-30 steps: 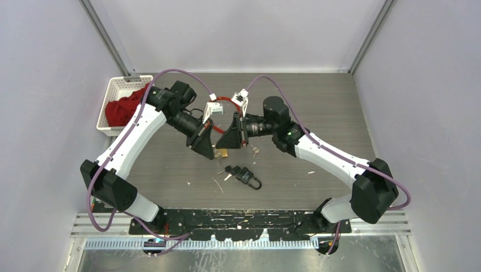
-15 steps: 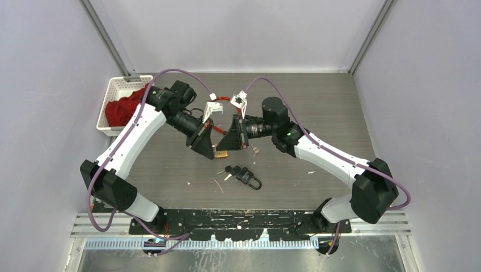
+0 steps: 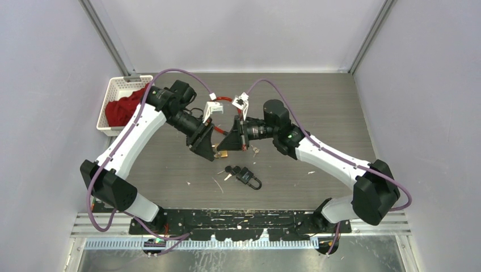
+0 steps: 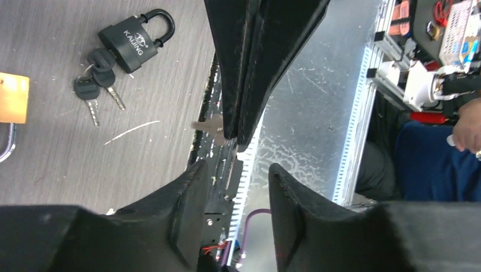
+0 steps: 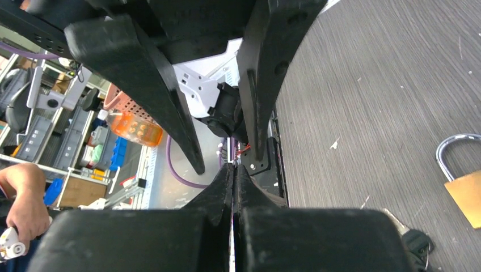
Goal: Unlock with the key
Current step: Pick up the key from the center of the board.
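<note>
The silver key sticks out crosswise from the fingertips of my right gripper, so next my left gripper takes the piece [image 4: 232, 165] beyond those fingertips and turns the key before unlocking.
A small silver key [image 4: 205, 125] pokes out sideways from my right gripper's [image 5: 233, 167] shut fingers [image 4: 244, 73], seen in the left wrist view. My left gripper [image 4: 235, 170] stands open just in front of them, with a second key, seen edge-on, between its fingertips [image 4: 187, 209]. From above, both grippers meet tip to tip over the table's middle, the left [image 3: 210, 148] facing the right [image 3: 223, 147]. A brass padlock [image 3: 223, 154] lies right below them, also visible as a brass padlock [image 4: 12, 97]. A black padlock [image 3: 248, 177] with a bunch of black-headed keys [image 4: 93, 85] lies nearer the arms' bases.
A white basket [image 3: 113, 85] holding red cloth [image 3: 122, 107] stands at the far left. A loose silver key [image 3: 256, 151] and small scraps lie on the grey table. The metal rail [image 3: 238, 218] runs along the near edge.
The right gripper has shut on the keys and the left gripper has opened off them. Both arms stayed almost in place.
</note>
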{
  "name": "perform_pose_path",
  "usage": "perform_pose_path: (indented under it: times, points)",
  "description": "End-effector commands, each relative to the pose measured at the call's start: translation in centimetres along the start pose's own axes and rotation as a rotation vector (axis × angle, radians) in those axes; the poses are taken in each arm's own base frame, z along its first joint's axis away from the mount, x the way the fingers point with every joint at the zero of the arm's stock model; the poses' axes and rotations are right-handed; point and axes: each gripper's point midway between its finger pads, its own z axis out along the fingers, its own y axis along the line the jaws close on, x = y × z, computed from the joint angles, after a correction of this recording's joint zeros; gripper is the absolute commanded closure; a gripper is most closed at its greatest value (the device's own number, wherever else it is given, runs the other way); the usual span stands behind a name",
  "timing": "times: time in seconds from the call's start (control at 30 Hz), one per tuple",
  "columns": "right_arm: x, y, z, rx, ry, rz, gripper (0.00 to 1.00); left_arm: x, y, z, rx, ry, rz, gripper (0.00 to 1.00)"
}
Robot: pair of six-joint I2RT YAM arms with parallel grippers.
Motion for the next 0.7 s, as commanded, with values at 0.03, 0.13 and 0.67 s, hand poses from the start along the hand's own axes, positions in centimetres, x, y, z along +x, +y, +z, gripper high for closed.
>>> perform_pose_path:
  times: [0.03, 0.13, 0.67]
  points:
    - [-2.6, 1.9, -1.8, 0.003, -0.19, -0.09, 0.99, -0.6, -0.5, -1.0, -0.022, -0.032, 0.0, 0.36]
    - [-3.1, 2.7, -2.8, 0.001, -0.28, -0.11, 0.99, -0.9, -0.4, -1.7, -0.015, -0.079, -0.035, 0.28]
    - [-3.4, 3.9, -3.8, -0.062, -0.409, -0.091, 0.99, -2.2, -2.9, -1.4, 0.1, -0.236, -0.074, 0.64]
